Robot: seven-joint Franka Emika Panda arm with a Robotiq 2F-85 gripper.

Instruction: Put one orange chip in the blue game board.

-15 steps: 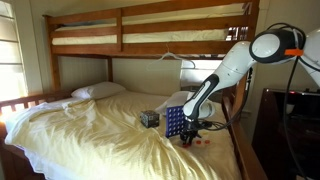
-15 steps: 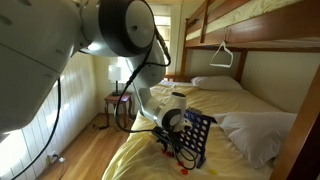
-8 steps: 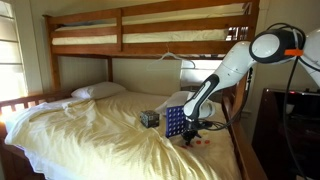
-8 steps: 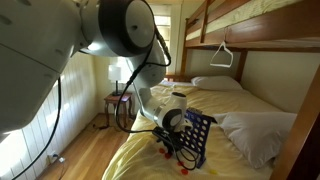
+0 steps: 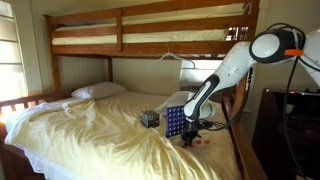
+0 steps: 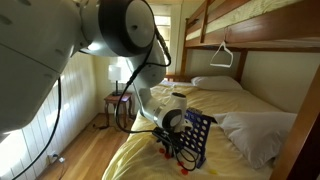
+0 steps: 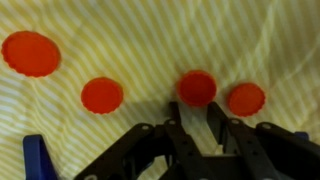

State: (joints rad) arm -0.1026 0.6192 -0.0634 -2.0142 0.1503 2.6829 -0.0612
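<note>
My gripper's fingertips reach only the near edge of the middle orange chip. I need to open, move farther over the chip and close around its widest part (image 7: 197,88).
Several orange chips lie flat on the striped yellow bedding in the wrist view: one (image 7: 197,88) sits right at my fingertips, others lie to the right (image 7: 246,99), to the left (image 7: 102,95) and at the far left (image 7: 31,53). My gripper (image 7: 194,108) points down at the bed with its fingers a little apart, the tips on either side of the near edge of the middle chip. The blue game board (image 5: 175,121) stands upright on the bed just beside the gripper (image 5: 190,138) and shows in both exterior views (image 6: 198,134). A blue corner of it (image 7: 38,158) shows in the wrist view.
A small dark patterned cube (image 5: 149,118) sits on the bed beside the board. The bed lies under a wooden bunk frame (image 5: 150,22), with pillows (image 5: 97,91) at its head. The bed's edge (image 6: 135,150) is close to the gripper (image 6: 172,148).
</note>
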